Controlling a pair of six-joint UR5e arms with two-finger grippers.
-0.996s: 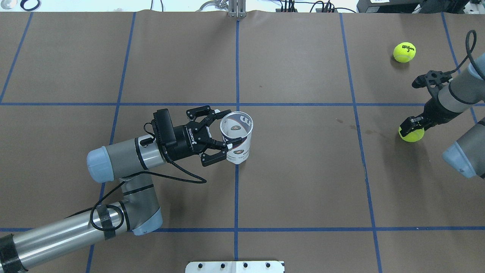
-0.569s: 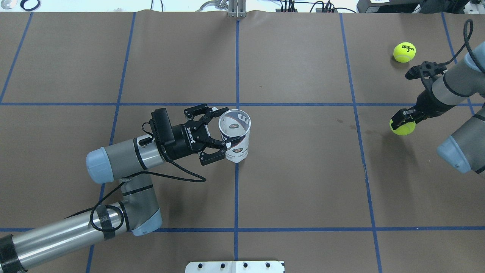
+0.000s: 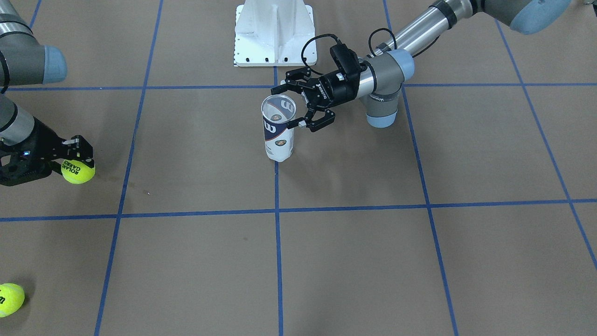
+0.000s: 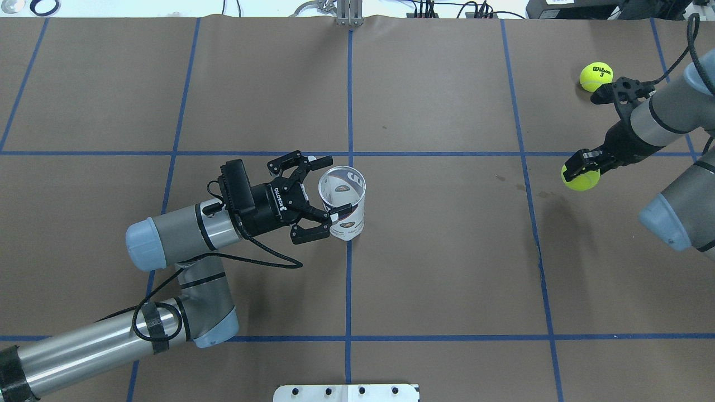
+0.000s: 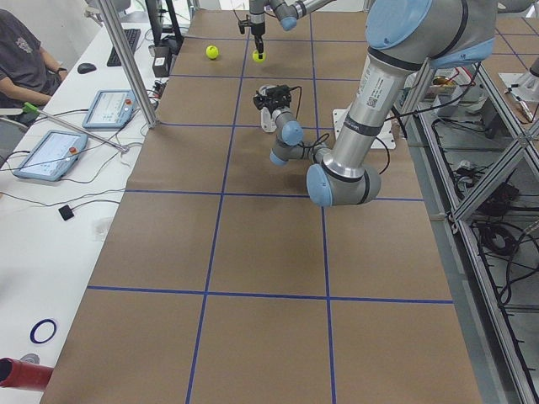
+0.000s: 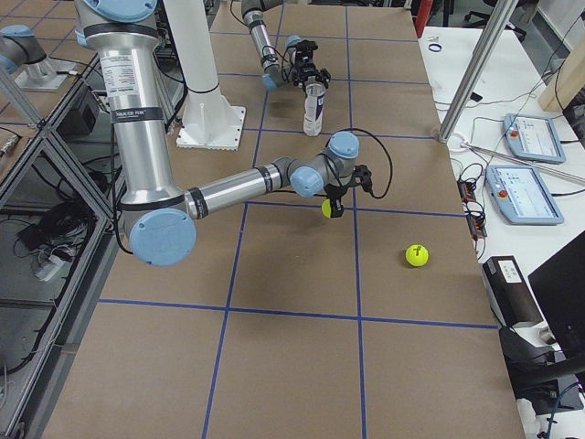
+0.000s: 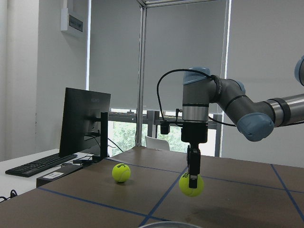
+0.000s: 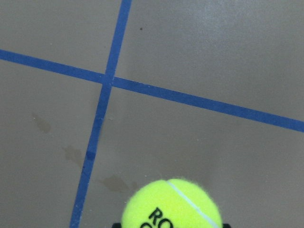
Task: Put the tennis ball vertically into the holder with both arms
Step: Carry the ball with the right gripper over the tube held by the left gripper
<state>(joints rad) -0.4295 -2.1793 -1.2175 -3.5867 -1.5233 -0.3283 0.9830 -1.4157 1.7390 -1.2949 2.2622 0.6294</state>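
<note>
I should let go of the tennis ball with my right gripper in the holder's opening (image 3: 277, 102), next to my left gripper's fingers.
The holder (image 4: 347, 216), a clear can with a navy-and-white label, stands upright near the table's middle, its open mouth facing up. My left gripper (image 4: 328, 187) is open around the holder near its rim, one finger on each side; the front-facing view shows the holder (image 3: 278, 137) and left gripper (image 3: 284, 107) the same way. Far to the right, my right gripper (image 4: 581, 169) is shut on a yellow tennis ball (image 4: 581, 180) lifted above the table. The tennis ball (image 7: 191, 185) also hangs in the left wrist view and fills the bottom of the right wrist view (image 8: 171, 205).
A second tennis ball (image 4: 596, 76) lies on the table at the far right, behind my right wrist. The white metal base (image 3: 274, 28) sits at the robot's side of the table. Blue tape lines cross the brown table cover (image 4: 447, 251).
My right gripper has risen with the tennis ball and carried it leftward, toward the holder. My left gripper and the holder have shifted slightly left.
</note>
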